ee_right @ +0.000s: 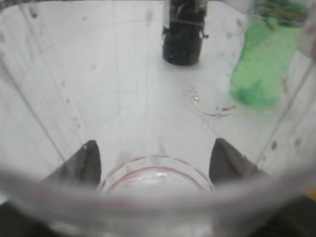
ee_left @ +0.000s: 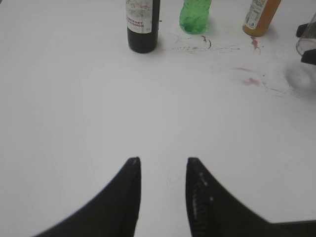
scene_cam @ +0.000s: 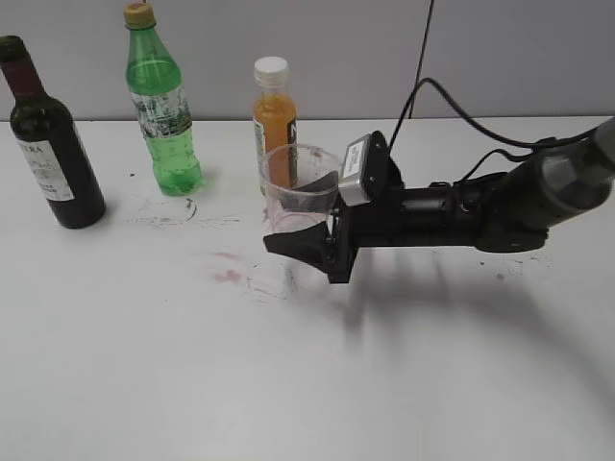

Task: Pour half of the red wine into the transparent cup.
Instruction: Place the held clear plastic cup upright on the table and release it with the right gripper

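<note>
My right gripper has the transparent cup. It will put the cup down on the reddish stains on the white table [scene_cam: 249, 276].
The red wine bottle [scene_cam: 53, 154], dark glass with a white label, stands upright at the far left of the table; it also shows in the left wrist view [ee_left: 143, 24] and the right wrist view [ee_right: 184, 29]. The transparent cup [scene_cam: 300, 182] is held between the jaws of my right gripper [scene_cam: 309, 219], upright and a little above the table, in front of the orange juice bottle. In the right wrist view the cup [ee_right: 98, 74] fills the frame, with a reddish ring at its base between the fingers [ee_right: 154, 148]. My left gripper [ee_left: 163, 160] is open and empty over bare table.
A light green plastic bottle [scene_cam: 163, 106] and a small orange juice bottle [scene_cam: 274, 115] stand at the back. Reddish stains [scene_cam: 226, 274] mark the white table below the cup. A black cable trails behind the right arm.
</note>
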Available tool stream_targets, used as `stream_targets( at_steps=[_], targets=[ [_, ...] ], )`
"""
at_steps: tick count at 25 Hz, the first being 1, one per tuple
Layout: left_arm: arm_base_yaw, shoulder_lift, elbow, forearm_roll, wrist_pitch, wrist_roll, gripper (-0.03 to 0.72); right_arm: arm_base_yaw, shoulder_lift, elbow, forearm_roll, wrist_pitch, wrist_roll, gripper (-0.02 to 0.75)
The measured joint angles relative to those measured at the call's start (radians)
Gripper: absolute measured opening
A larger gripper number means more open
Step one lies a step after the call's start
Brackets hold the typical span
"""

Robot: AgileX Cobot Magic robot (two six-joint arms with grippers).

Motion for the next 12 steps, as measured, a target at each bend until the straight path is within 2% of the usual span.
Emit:
stream_targets(
  at_steps=[7, 12],
  targets=[
    [0.0, 0.0, 0.0, 0.0, 0.0, 0.0, 0.232, 0.065, 0.123, -0.176, -0.038, -0.029, 0.004, 0.508],
    [0.0, 0.0, 0.0, 0.0, 0.0, 0.0, 0.232, 0.093, 0.185, -0.259, -0.106, -0.033, 0.022, 0.508]
  ],
)
